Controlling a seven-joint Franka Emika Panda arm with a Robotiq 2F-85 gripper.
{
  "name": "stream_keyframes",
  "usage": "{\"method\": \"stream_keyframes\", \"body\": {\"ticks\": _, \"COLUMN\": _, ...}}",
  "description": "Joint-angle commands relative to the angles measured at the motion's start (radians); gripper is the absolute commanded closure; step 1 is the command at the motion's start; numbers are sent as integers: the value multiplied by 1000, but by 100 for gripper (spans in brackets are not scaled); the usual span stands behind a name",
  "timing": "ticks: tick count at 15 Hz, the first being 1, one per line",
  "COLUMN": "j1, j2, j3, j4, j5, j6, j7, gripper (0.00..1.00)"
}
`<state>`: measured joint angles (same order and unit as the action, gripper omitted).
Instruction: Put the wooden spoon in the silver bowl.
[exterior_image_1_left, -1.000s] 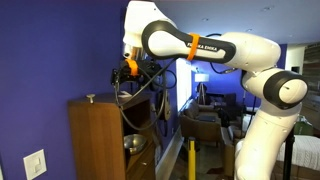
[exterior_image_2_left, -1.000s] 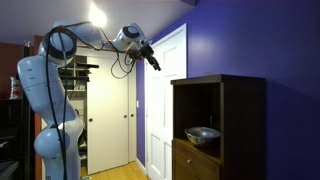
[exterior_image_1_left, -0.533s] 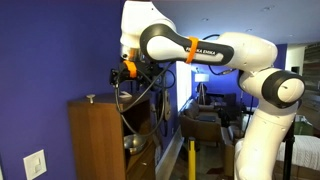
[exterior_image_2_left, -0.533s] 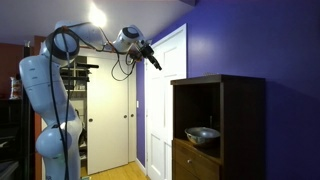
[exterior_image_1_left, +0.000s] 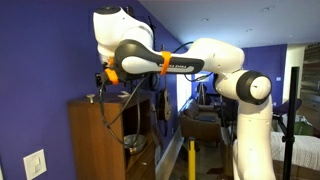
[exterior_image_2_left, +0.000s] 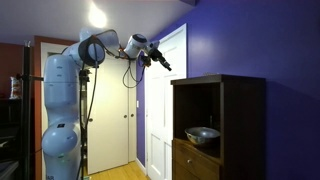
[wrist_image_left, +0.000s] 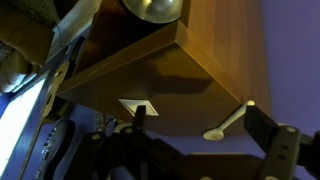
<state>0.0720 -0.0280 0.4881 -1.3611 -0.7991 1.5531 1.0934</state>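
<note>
Next, my gripper goes down to the handle of the wooden spoon (exterior_image_1_left: 91, 97) (wrist_image_left: 236, 117) at the brown cabinet top's edge and closes there.
The wooden spoon (wrist_image_left: 228, 122) is pale and lies at the edge of the brown cabinet's top, between my fingers in the wrist view. It shows as a small pale stub in an exterior view (exterior_image_1_left: 92, 97). My gripper (wrist_image_left: 205, 132) is open and empty, hovering above the spoon without touching it. It hangs just over the cabinet top in one exterior view (exterior_image_1_left: 104, 79) and high, short of the cabinet, in another (exterior_image_2_left: 163, 63). The silver bowl (exterior_image_1_left: 133, 143) sits in the cabinet's open shelf, below the top; it also shows in an exterior view (exterior_image_2_left: 202, 133) and the wrist view (wrist_image_left: 152, 8).
The brown wooden cabinet (exterior_image_2_left: 225, 100) stands against a blue-purple wall, with a drawer under the shelf. A white wall plate (exterior_image_1_left: 35, 163) is on the wall beside the cabinet. A white door (exterior_image_2_left: 165, 100) is behind the arm. Chairs (exterior_image_1_left: 205, 120) stand further back.
The arm has swung toward the cabinet. The gripper has moved a little way toward the spoon. The spoon and bowl have not moved.
</note>
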Motion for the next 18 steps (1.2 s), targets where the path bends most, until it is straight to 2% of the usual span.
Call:
{"method": "stream_keyframes", "body": {"ticks": 1, "j1": 124, "j2": 170, "j3": -62, "j4": 208, "j5": -80, "j6": -60, "j7": -21, "gripper": 0}}
{"method": "stream_keyframes", "body": {"ticks": 2, "j1": 153, "j2": 208, "j3": -84, "j4": 256, "j5": -94, "j6": -67, "j7": -14, "gripper": 0}}
{"method": "stream_keyframes", "body": {"ticks": 3, "j1": 117, "j2": 248, "j3": -37, "j4": 307, "j5": -104, "j6": -83, "j7": -10, "gripper": 0}}
{"method": "stream_keyframes", "body": {"ticks": 8, "j1": 156, "j2": 385, "j3": -63, "j4": 489, "j5": -133, "j6": -146, "j7": 11, "gripper": 0}}
{"method": "stream_keyframes", "body": {"ticks": 13, "j1": 180, "j2": 492, "j3": -79, "j4": 620, "j5": -149, "j6": -159, "j7": 36, "gripper": 0}}
{"method": "stream_keyframes", "body": {"ticks": 14, "j1": 255, "j2": 490, "j3": -212, "j4": 620, "j5": -95, "j6": -128, "j7": 40, "gripper": 0}}
{"method": "stream_keyframes", "body": {"ticks": 18, "j1": 328, "j2": 569, "j3": -349, "j4": 710, "j5": -107, "j6": -128, "j7": 76, "gripper": 0}}
